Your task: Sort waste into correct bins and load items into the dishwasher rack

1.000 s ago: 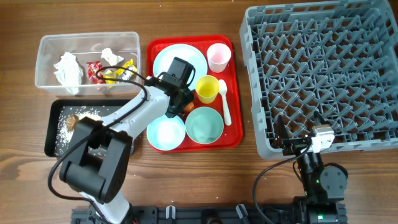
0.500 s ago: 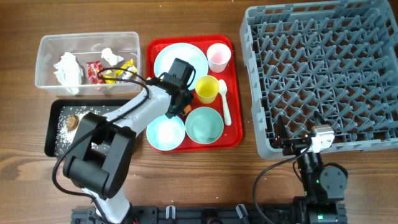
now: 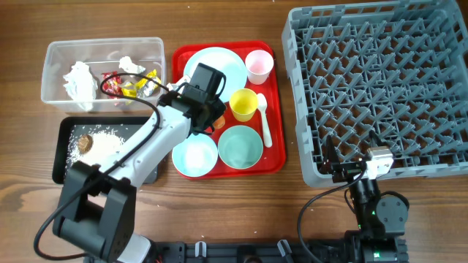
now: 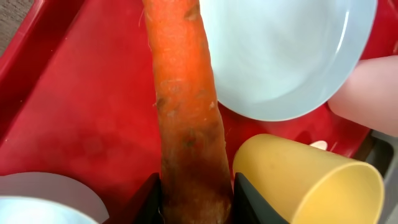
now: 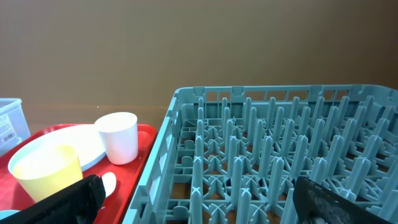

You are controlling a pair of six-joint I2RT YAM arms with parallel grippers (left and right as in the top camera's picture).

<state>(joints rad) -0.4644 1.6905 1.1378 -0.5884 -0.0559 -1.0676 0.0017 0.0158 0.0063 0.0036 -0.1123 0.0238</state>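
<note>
My left gripper is to let go of the orange carrot in the black tray (image 3: 113, 130), between the white grains and the clear tub. The carrot is still held over the red tray.
My left gripper (image 3: 211, 117) (image 4: 194, 200) is shut on an orange carrot (image 3: 220, 123) (image 4: 185, 93) and holds it over the flat red tray (image 3: 274, 157), between the pale blue bowls (image 3: 227, 64) (image 4: 292, 56) and the yellow cup (image 3: 243, 104) (image 4: 305, 180). Also on the red tray are a pink cup (image 3: 257, 66), a white spoon (image 3: 264, 120) and two pale blue bowls (image 3: 195, 156) (image 3: 240, 147). My right gripper (image 3: 344, 170) (image 5: 205, 200) is open and empty at the front edge of the grey rack (image 3: 380, 88) (image 5: 280, 143).
The clear tub (image 3: 55, 69) at the back left holds white tissues (image 3: 79, 82) and red and yellow wrappers (image 3: 128, 85). The black tray (image 3: 62, 172) in front of it holds white grains and a brown lump (image 3: 85, 143).
My left arm has raised its gripper slightly, with the carrot still in the jaws. The right arm has not moved.
</note>
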